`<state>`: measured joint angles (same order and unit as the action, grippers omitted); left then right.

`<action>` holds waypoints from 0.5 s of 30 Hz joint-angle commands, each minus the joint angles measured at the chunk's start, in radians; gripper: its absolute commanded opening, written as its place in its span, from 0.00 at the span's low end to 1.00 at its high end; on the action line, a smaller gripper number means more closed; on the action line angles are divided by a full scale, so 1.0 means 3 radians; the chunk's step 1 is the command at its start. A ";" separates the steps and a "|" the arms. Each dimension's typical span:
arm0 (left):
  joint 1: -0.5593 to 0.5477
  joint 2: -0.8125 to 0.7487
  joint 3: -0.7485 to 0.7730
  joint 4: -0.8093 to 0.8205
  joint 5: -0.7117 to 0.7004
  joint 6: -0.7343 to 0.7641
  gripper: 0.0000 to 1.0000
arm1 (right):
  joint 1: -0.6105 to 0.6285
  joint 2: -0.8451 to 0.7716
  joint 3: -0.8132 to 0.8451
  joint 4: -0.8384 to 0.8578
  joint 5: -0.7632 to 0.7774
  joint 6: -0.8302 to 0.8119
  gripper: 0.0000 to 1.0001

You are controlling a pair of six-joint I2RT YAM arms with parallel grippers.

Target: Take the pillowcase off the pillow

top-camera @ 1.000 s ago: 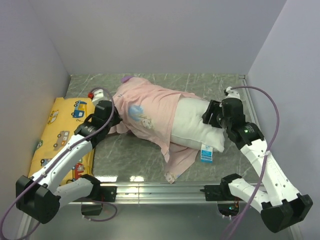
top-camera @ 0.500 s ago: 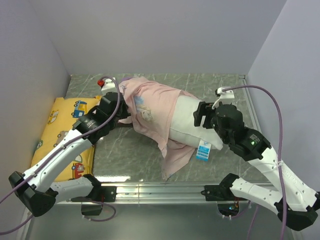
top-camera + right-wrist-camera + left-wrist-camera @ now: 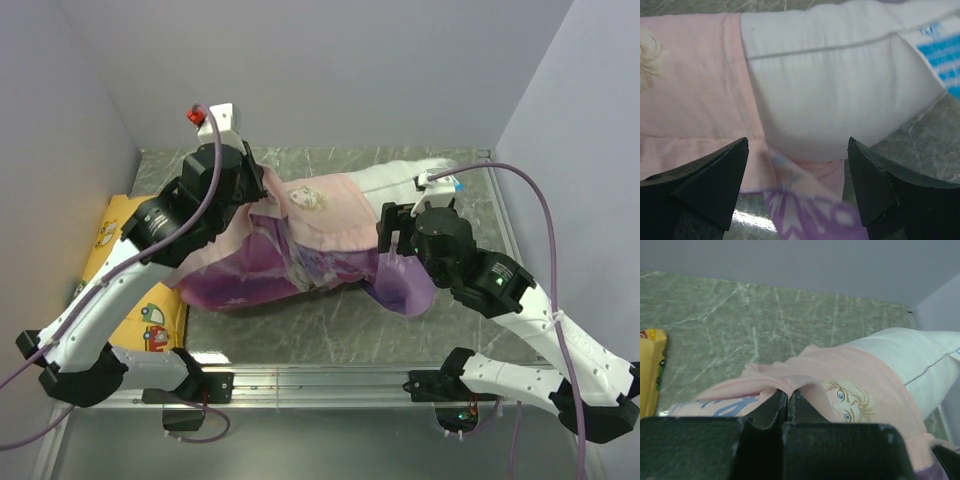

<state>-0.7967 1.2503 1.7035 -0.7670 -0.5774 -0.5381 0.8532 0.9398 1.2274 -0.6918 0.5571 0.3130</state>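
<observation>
The robot's right gripper needs to close on the purple hanging flap [image 3: 402, 282] [image 3: 807, 212] of the pillowcase, at the pillowcase's open end just under the white pillow.
The pink-purple pillowcase [image 3: 300, 250] hangs lifted across the middle of the table, pale pink printed side showing, purple printed side drooping below. The white pillow [image 3: 395, 180] sticks out of its open end at the back right, blue-and-white tag [image 3: 455, 185] at its tip. My left gripper [image 3: 255, 190] is shut on a pinched fold of the pillowcase [image 3: 785, 382] and holds it high. My right gripper [image 3: 392, 235] is open, jaws wide apart over the pillow [image 3: 840, 95] and the pillowcase hem [image 3: 747, 100], holding nothing.
A yellow cushion with cartoon vehicles [image 3: 150, 310] lies along the left wall under my left arm. Grey walls close in the left, back and right. The marbled green table [image 3: 330, 320] shows in front of the fabric.
My left gripper has risen and moved back, lifting the pillowcase off the table. The pillow has swung so its tagged end points to the back right. Less white pillow is exposed.
</observation>
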 commanded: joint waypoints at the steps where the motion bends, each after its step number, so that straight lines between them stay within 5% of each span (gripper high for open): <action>1: 0.0323 0.0178 -0.0012 0.0357 0.0195 0.0101 0.00 | 0.0009 0.0134 -0.0194 0.0254 0.0229 -0.0021 0.90; 8: 0.0952 0.0602 -0.0764 0.0761 0.0927 -0.0067 0.00 | -0.0415 0.0580 -0.0757 0.0823 -0.0302 0.0214 0.93; 15: 0.0984 0.0899 -0.0954 0.1043 0.1300 -0.0052 0.14 | -0.0446 0.0621 -0.1166 0.1252 -0.0691 0.0250 0.95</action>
<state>-0.4850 1.5249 1.4147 -0.5339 -0.3187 -0.5419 0.7238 1.1366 0.8829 -0.4450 0.4103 0.3676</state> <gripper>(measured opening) 0.110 0.944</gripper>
